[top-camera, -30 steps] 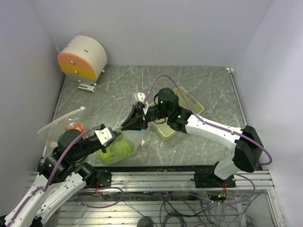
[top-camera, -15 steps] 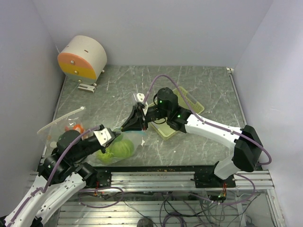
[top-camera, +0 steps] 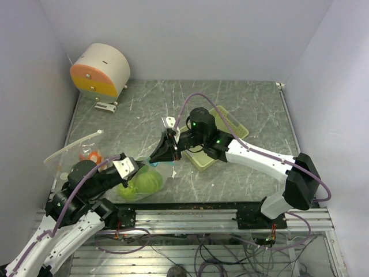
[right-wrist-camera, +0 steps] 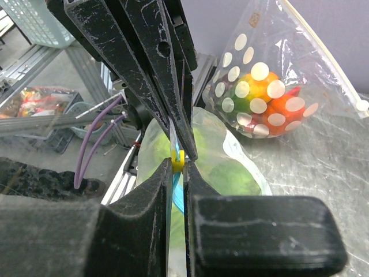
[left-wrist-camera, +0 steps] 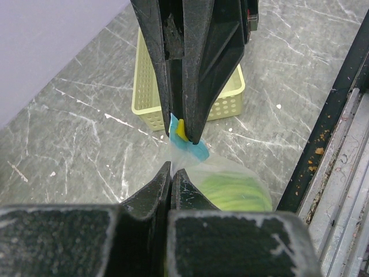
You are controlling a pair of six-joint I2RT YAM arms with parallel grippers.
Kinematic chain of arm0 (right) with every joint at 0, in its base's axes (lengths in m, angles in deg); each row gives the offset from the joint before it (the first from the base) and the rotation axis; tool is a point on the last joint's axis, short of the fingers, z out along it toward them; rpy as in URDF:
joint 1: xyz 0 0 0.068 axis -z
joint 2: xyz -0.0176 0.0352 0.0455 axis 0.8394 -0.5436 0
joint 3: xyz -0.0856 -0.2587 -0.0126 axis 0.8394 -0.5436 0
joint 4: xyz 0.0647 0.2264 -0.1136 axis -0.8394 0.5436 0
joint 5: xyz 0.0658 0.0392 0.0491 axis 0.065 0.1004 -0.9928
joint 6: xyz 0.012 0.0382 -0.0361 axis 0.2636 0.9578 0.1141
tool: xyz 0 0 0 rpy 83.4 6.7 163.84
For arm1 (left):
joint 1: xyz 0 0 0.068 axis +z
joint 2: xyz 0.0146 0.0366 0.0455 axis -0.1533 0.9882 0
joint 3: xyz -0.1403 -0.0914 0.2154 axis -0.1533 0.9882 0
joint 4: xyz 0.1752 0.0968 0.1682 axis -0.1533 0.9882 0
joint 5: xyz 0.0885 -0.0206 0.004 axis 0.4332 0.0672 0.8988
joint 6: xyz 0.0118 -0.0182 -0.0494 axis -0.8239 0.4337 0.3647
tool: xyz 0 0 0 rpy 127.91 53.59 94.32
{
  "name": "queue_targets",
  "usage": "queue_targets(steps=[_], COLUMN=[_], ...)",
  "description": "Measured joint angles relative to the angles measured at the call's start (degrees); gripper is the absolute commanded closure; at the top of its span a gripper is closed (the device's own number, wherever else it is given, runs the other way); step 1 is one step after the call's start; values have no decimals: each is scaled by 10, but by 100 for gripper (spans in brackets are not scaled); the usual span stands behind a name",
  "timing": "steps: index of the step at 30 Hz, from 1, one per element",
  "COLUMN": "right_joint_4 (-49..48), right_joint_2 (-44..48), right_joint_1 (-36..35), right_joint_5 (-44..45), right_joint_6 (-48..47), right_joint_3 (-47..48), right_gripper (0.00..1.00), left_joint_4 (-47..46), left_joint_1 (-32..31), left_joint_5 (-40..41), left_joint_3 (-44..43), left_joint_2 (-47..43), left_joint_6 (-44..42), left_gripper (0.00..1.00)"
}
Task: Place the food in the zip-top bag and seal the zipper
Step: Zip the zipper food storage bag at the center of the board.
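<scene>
My left gripper is pinching clear film below the bag's bunched blue zipper (left-wrist-camera: 172,126). It should open next and let go of the film while my right gripper still holds the zipper's yellow slider.
A clear zip-top bag (top-camera: 142,182) with round green food (left-wrist-camera: 236,195) inside lies at the table's near edge between my grippers. My left gripper (top-camera: 131,169) is shut on the bag's top edge (left-wrist-camera: 172,173). My right gripper (top-camera: 159,154) faces it tip to tip and is shut on the yellow zipper slider (right-wrist-camera: 177,162), with the blue zipper strip (left-wrist-camera: 191,151) under it. In the right wrist view the green food (right-wrist-camera: 228,170) shows through the bag. The right fingers (left-wrist-camera: 199,69) fill the top of the left wrist view.
A second, white-dotted bag (right-wrist-camera: 262,95) holding orange and green food stands at the left (top-camera: 86,154). A pale yellow-green basket (top-camera: 225,135) sits behind the right gripper. An orange and white drum (top-camera: 101,70) is at the back left. The metal table rail (left-wrist-camera: 337,115) runs close by.
My left gripper has drawn back slightly to the left with the bag edge. The right gripper has shifted a little, still on the slider. The bag's right corner has pulled in.
</scene>
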Motion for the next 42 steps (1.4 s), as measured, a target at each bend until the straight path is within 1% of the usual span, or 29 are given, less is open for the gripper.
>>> queue_targets(steps=[5, 8, 14, 16, 20, 25, 26, 28, 29, 31, 33, 34, 37, 38, 42], right_joint_4=[-1, 2, 51, 69, 92, 111, 113, 120, 122, 124, 125, 125, 125, 125, 137], right_joint_2=[0, 0, -3, -10, -15, -15, -15, -15, -15, -15, -15, -15, -15, -15, -15], right_joint_1=[0, 2, 9, 12, 14, 15, 15, 15, 15, 15, 15, 15, 15, 15, 15], right_joint_5=[7, 8, 9, 7, -8, -28, -31, -37, -39, -42, -45, -46, -48, -49, -58], right_joint_6=[4, 9, 5, 1, -10, -24, -26, -30, -31, -33, -34, -35, -36, -36, -38], right_joint_3=[0, 7, 60, 80, 93, 93, 93, 93, 93, 93, 93, 93, 93, 93, 92], right_gripper=[94, 94, 95, 95, 94, 94, 94, 94, 94, 94, 94, 94, 94, 94, 94], left_joint_4=[0, -1, -13, -14, -13, -14, -14, -18, -21, -25, -29, -31, -35, -36, -40], left_joint_1=[0, 0, 0, 0, 0, 0, 0, 0, 0, 0, 0, 0, 0, 0, 1], left_joint_5=[0, 0, -26, -37, -51, -61, -62, -64, -65, -66, -69, -72, -80, -82, -80], left_joint_3=[0, 0, -8, -19, -28, -28, -28, -28, -28, -28, -28, -28, -28, -28, -28], left_joint_2=[1, 5, 30, 45, 69, 78, 78, 78, 78, 78, 78, 78, 82, 84, 95], left_joint_6=[0, 0, -14, -20, -29, -35, -35, -36, -37, -35, -35, -35, -35, -35, -41], left_gripper=[93, 89, 71, 67, 54, 50, 47, 27, 25, 27, 34, 43, 88, 92, 93])
